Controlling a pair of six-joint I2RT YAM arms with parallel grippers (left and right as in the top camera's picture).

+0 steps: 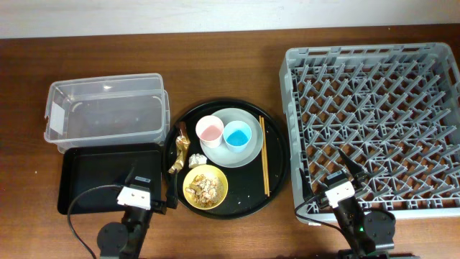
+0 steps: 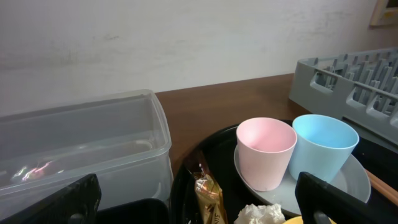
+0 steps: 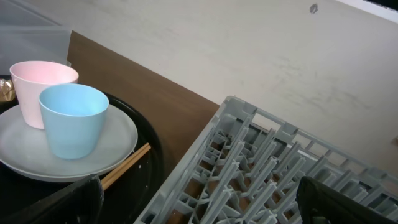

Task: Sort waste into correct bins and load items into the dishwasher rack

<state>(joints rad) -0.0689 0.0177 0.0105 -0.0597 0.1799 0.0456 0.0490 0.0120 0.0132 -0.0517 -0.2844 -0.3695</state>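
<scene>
I need to move my left gripper to the pink cup next and close it on its rim point(image 1: 198, 129) point(image 2: 238, 133) at the side facing the gold-brown wrapper.
On the round black tray, a pale grey plate point(image 1: 245, 154) holds a pink cup point(image 1: 209, 131) and a light-blue cup point(image 1: 237, 134). A yellow bowl point(image 1: 218, 188) holds beige food scraps point(image 1: 203, 186). A gold-brown wrapper point(image 1: 179, 150) and a white tissue wad point(image 1: 196, 159) lie left of the plate. The chopsticks point(image 1: 264, 155) lie to its right. The clear tub point(image 1: 104, 111) and black tray point(image 1: 100, 176) sit at the left. The grey rack point(image 1: 381, 122) is at the right. My left gripper point(image 2: 199, 205) is open and empty, raised before the wrapper point(image 2: 208, 196). My right gripper point(image 3: 205, 205) is open and empty over the rack's near-left corner point(image 3: 249, 174).
The round black tray point(image 1: 277, 183) sits between the bins and the rack. Both arm bases stand at the table's front edge. A pale wall runs behind the table.
</scene>
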